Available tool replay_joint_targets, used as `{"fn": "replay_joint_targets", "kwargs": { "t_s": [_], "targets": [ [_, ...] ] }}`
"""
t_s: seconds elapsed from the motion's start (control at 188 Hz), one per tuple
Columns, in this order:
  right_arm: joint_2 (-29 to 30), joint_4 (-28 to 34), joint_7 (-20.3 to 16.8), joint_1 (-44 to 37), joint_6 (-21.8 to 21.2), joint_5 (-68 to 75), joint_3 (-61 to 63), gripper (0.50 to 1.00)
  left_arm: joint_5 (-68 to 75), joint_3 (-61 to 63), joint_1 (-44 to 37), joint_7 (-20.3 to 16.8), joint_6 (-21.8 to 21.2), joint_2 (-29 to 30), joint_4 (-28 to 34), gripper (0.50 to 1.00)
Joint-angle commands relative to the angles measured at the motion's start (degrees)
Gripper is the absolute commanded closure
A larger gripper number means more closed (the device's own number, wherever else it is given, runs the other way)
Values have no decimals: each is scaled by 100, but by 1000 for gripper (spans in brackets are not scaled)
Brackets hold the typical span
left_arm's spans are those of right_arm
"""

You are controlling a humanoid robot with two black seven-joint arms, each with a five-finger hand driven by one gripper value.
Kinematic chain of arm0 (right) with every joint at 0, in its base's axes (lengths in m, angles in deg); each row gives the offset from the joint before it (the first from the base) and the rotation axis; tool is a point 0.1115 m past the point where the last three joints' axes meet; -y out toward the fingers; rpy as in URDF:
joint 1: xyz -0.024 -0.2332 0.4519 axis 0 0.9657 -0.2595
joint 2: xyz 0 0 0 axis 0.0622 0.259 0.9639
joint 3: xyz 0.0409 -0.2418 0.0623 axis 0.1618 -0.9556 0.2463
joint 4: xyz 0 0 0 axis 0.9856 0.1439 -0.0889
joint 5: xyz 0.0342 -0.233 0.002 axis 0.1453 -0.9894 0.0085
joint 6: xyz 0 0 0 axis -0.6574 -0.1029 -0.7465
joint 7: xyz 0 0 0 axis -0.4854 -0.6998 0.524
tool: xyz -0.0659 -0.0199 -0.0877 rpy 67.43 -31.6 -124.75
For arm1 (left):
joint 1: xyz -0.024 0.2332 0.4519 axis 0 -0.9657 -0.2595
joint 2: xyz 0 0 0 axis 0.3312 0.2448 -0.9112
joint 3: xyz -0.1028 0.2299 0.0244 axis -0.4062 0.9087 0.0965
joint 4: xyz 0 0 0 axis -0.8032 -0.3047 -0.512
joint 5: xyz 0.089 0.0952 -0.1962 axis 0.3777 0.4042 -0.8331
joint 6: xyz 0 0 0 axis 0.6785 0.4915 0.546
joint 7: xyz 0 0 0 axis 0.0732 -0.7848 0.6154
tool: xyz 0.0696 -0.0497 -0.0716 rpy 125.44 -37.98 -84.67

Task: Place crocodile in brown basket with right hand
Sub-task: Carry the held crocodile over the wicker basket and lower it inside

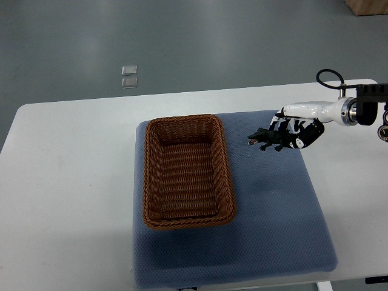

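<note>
My right gripper is holding the crocodile. It will let go of it in the far half of the brown basket [171, 159], toward the basket's side opposite my arm.
A dark green toy crocodile [264, 138] hangs above the blue mat, its snout pointing left toward the basket. My right hand [295, 132], white with black fingers, reaches in from the right edge and is shut on the crocodile's tail end. The brown wicker basket [150, 176] lies on the mat's left half, empty inside, roughly a hand's width left of the crocodile. A faint shadow on the mat below the toy shows it is lifted. No left arm appears.
The blue mat [273, 212] covers the middle of the white table [66, 182]. Grey floor lies beyond the table's far edge, with two small clear squares [129, 77] on it. A cardboard corner [367, 6] sits at top right.
</note>
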Motion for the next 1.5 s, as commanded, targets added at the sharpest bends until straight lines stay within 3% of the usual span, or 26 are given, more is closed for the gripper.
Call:
{"fn": "replay_joint_targets", "kwargs": {
  "t_s": [0.0,0.186,0.335,0.6,0.951,1.493],
  "targets": [
    [-26,17,0,-302,-137,27,21,1000,0,7,-1,0,5,0,-12,500],
    [123,25,-9,-786,-304,405,21,1000,0,7,8,0,-3,0,-38,500],
    [615,25,-35,-900,-322,484,12,1000,0,7,-1,0,-3,0,-56,500],
    [1538,-124,-53,-856,-278,520,-67,1000,9,25,8,0,5,0,-65,500],
    [2443,-766,-44,-663,-199,634,-67,1000,9,34,8,0,5,0,-91,500],
    [3033,-1161,-18,-241,83,625,-67,1000,9,34,8,0,5,0,-100,500]
  ]
}}
